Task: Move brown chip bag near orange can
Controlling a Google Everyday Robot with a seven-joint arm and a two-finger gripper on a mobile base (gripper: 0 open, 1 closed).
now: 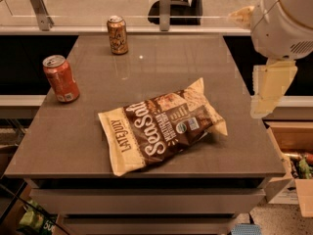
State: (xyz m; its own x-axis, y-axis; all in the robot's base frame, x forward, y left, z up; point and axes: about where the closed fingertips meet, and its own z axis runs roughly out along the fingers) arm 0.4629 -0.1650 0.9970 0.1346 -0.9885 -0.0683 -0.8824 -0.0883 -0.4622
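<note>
My gripper is going to close on the back end [192, 108] of the brown chip bag, which is the end farther from the redder can.
The brown chip bag [164, 126] lies flat near the front middle of the grey table [161, 62], cream ends pointing left-front and right-back, with its "Sea Salt" lettering facing up. The orange can [117, 35] stands upright at the table's back left, far from the bag. My gripper [268, 89] hangs at the right edge of the view, beyond the table's right side and to the right of the bag, under the arm's white round joint [286, 18]. It holds nothing that I can see.
A redder can [60, 78] with a white label patch stands near the table's left edge. A glass rail with metal posts [165, 6] runs behind the table. An open cardboard box [293, 165] sits on the floor at the right.
</note>
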